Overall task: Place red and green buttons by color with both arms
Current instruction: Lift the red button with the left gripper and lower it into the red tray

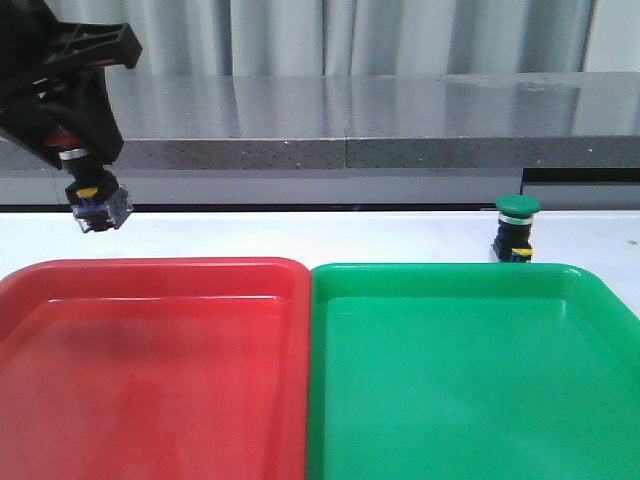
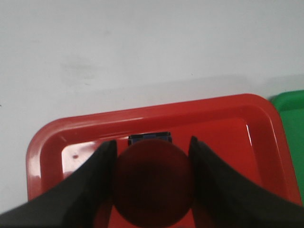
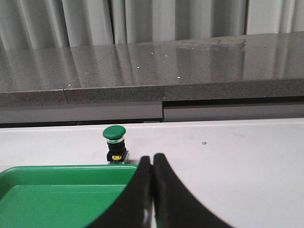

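Next, my left gripper releases the red button upright on the red tray's bottom (image 1: 127,350), close to the middle of the tray's far rim. The button is still held above that tray.
My left gripper (image 1: 72,140) is shut on the red button (image 1: 90,192), held in the air above the far left corner of the red tray (image 1: 150,275). In the left wrist view the dark-red cap (image 2: 153,181) fills the gap between the fingers, with the red tray (image 2: 213,111) below. The green button (image 1: 516,228) stands upright on the white table just behind the green tray (image 1: 450,275). It also shows in the right wrist view (image 3: 114,143). My right gripper (image 3: 152,161) is shut and empty, near the green tray's (image 3: 61,171) corner, short of the green button. It is out of the front view.
The two trays lie side by side, red on the left, green on the right, filling the near table. A grey stone ledge (image 1: 350,120) runs along the back behind the white table (image 1: 300,235).
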Motion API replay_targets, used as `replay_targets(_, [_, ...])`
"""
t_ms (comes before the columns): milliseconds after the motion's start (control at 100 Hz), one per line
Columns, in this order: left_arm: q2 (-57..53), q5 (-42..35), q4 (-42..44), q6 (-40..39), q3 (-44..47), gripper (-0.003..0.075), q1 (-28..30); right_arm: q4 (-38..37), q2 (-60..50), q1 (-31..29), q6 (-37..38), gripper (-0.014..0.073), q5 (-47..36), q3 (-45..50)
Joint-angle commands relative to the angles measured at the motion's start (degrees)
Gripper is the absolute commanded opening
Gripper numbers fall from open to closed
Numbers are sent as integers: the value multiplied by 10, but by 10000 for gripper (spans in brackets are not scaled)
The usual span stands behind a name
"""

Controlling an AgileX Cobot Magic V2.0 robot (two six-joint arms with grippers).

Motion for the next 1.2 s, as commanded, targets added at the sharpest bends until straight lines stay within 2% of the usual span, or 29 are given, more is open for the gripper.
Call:
replay_targets(0, [-37,-40,-7,-24,7,115,-19,-6,-13,0,-1,-66,-48,-8])
replay_targets(270, [-40,-81,-7,-39,52,115,-53,-6,-13,0,-1,-66,-48,-8])
replay_targets(740, [-28,-126,-7,-52,92,115,-53,-6,-13,0,-1,-66,-48,-8])
replay_targets(1190, [33,-127,-18,-54,92,123,-54,-6,-13,0,-1,-66,-48,-8])
